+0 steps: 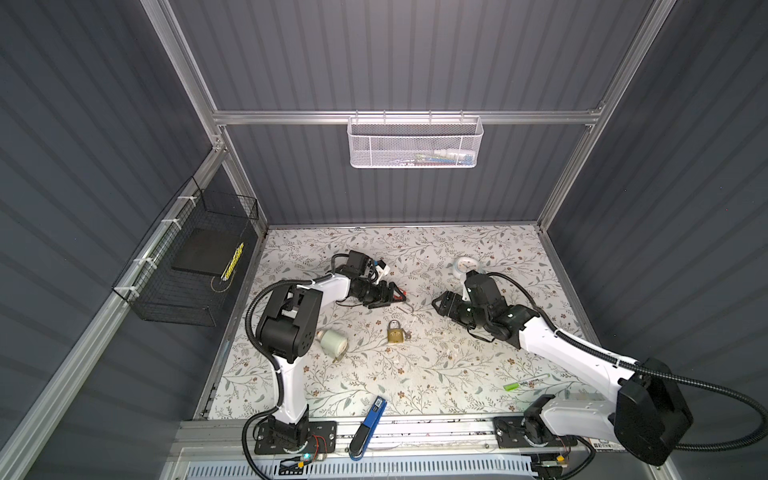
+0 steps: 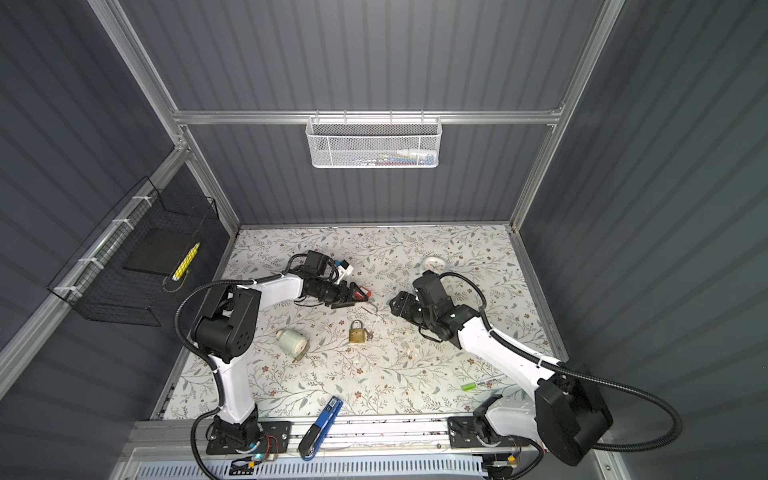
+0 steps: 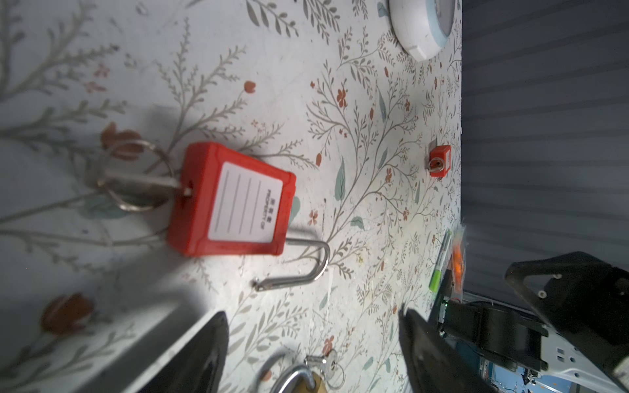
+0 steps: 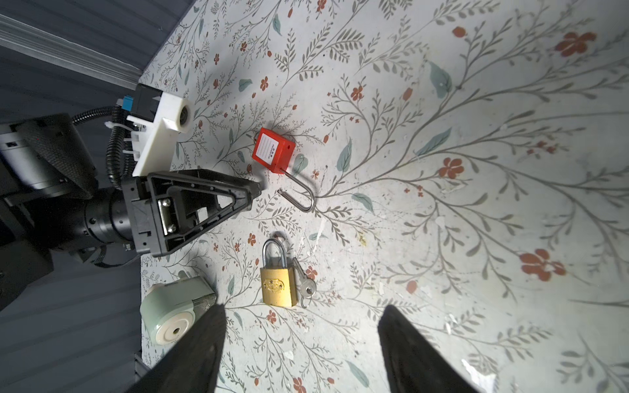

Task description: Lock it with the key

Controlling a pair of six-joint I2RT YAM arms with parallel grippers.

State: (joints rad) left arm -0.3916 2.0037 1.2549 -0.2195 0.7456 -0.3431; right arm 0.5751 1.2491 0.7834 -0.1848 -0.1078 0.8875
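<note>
Next, my left gripper moves to the steel shackle's curved end (image 1: 410,308) (image 3: 325,258) on the red padlock and closes there.
A red padlock (image 3: 235,204) lies on the floral table, its steel shackle (image 3: 306,265) swung open and a key (image 3: 143,180) on a ring pushed into its base. My left gripper (image 1: 390,296) is open just beside the red padlock (image 1: 400,293), holding nothing. A brass padlock (image 4: 277,285) with a closed shackle lies nearer the front, with a small key (image 4: 306,285) beside it. To the right of both locks is my right gripper (image 1: 438,305), open, empty and facing them.
A pale green cylinder (image 1: 332,343) lies by the left arm. A white round clock (image 1: 465,266) sits behind the right arm. Near the front are a green marker (image 1: 525,382) and a blue tool (image 1: 368,428). A white mesh basket (image 1: 415,141) hangs on the back wall, a black wire basket (image 1: 187,266) on the left.
</note>
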